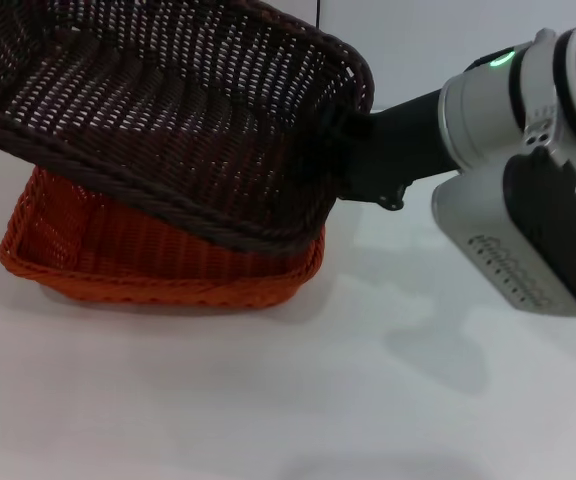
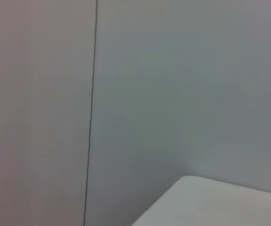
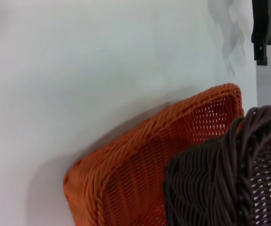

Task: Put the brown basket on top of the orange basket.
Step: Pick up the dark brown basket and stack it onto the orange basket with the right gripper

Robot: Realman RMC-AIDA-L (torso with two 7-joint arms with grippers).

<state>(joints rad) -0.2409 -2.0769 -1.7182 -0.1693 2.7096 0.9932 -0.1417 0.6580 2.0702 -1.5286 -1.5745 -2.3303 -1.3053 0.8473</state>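
The robot's right gripper needs to set the brown basket down level, nested inside the orange basket's open top (image 1: 203,178).
The brown basket (image 1: 178,110) hangs tilted over the orange basket (image 1: 158,265), with its right end dipping down toward the orange one and its left end raised. My right gripper (image 1: 356,150) comes in from the right and is shut on the brown basket's right end rim. In the right wrist view the brown basket (image 3: 220,183) overlaps a corner of the orange basket (image 3: 135,174). The orange basket rests flat on the white table (image 1: 368,390). My left gripper is out of view.
My right arm's grey wrist housing (image 1: 528,220) hovers over the table to the right of the baskets. A dark object (image 3: 262,28) shows at the table's far side in the right wrist view. The left wrist view holds only a wall and a table corner (image 2: 220,202).
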